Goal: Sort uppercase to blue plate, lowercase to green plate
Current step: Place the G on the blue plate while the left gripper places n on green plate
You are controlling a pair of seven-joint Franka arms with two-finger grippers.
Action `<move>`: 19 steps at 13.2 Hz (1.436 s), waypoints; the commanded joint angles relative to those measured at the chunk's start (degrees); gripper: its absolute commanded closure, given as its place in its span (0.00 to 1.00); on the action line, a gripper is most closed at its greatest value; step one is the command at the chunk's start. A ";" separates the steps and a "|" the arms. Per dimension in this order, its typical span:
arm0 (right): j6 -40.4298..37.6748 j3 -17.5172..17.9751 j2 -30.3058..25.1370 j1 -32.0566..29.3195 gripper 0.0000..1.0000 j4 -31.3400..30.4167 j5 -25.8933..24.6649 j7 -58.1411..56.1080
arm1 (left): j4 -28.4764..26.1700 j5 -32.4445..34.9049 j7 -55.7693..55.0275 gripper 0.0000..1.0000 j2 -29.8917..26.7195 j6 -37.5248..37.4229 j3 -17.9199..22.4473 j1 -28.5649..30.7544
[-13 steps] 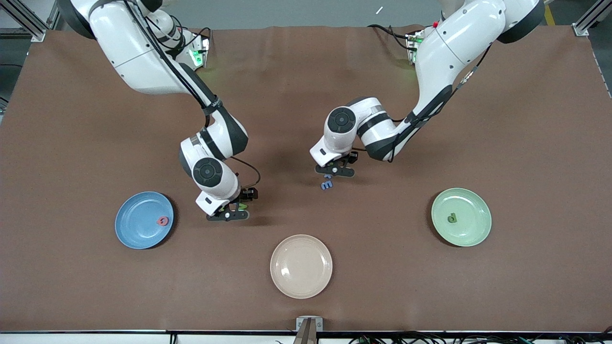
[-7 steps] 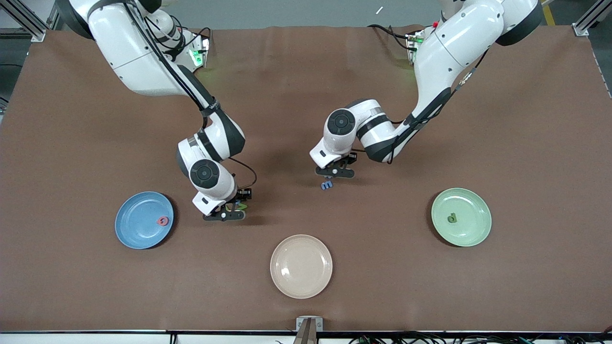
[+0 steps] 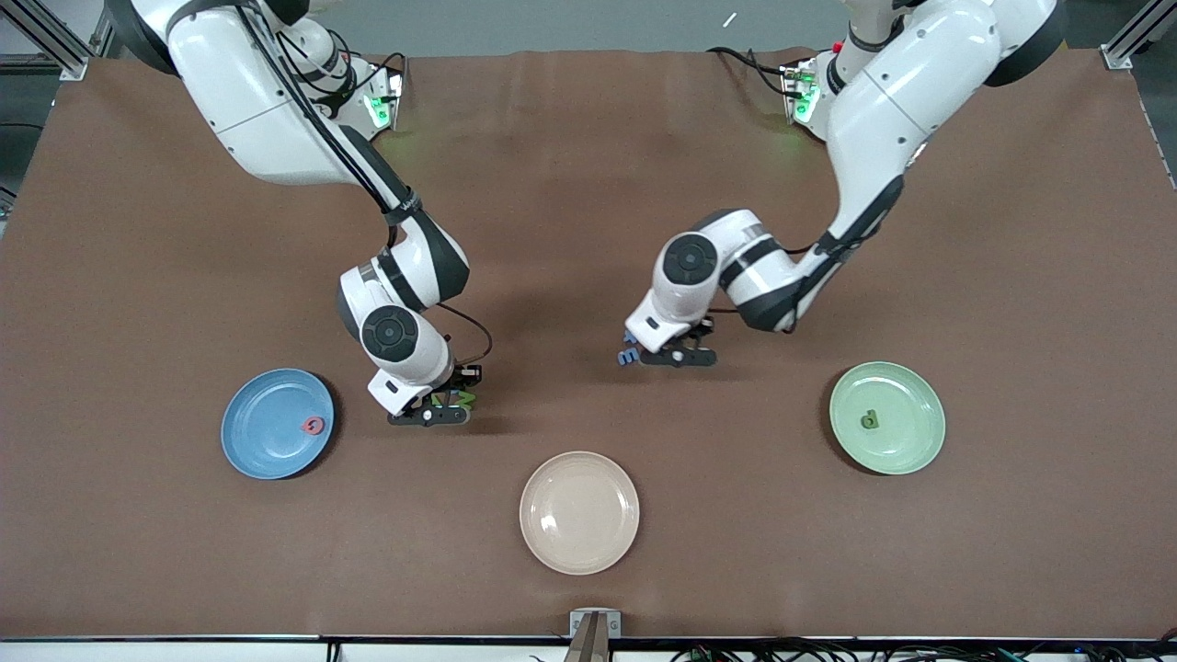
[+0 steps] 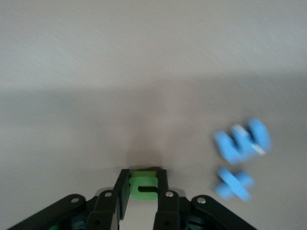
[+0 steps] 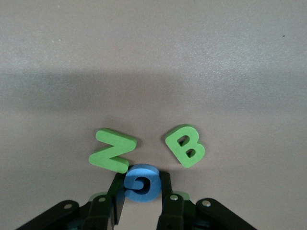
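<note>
Next, I let go of the green u with my left gripper on the green plate [image 3: 885,425], right up against the green p.
My left gripper [image 4: 143,178] is shut on the green u [image 4: 144,179], low over the mat near the table's middle [image 3: 676,357]. Beside it lie the blue m [image 4: 242,141] [image 3: 628,355] and the blue x [image 4: 233,183]. My right gripper [image 5: 141,181] [image 3: 430,414] is shut on the blue G [image 5: 149,191], low at the mat beside the blue plate [image 3: 262,441]. The green N [image 5: 111,151] and the green B [image 5: 185,145] lie right by the G. A pinkish-red round letter [image 3: 314,425] rests on the blue plate. The green plate [image 3: 910,441] holds the green p [image 3: 869,420].
A cream plate [image 3: 579,512] with nothing on it sits nearest the front camera, between the two coloured plates. The brown mat [image 3: 588,184] covers the whole table, with open room toward the robots' bases.
Both grippers have closed, the left on the u and the right on the G. The left hand has shifted toward the green plate's end, past the blue m; the right hand has barely moved.
</note>
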 commanded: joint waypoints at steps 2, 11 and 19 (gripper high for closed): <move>-1.75 0.42 -3.26 -3.08 0.90 0.98 -0.38 -1.41 | -0.98 1.28 8.97 0.99 -5.49 -2.37 -0.32 8.96; -15.65 0.24 -4.32 -20.65 0.85 9.78 -0.47 -44.36 | 4.55 1.19 31.30 0.92 -3.32 -2.64 1.43 25.33; -15.38 0.15 -3.53 -24.37 0.00 8.73 -1.53 -53.19 | 4.47 0.49 35.73 0.00 -6.46 -4.73 -0.22 27.54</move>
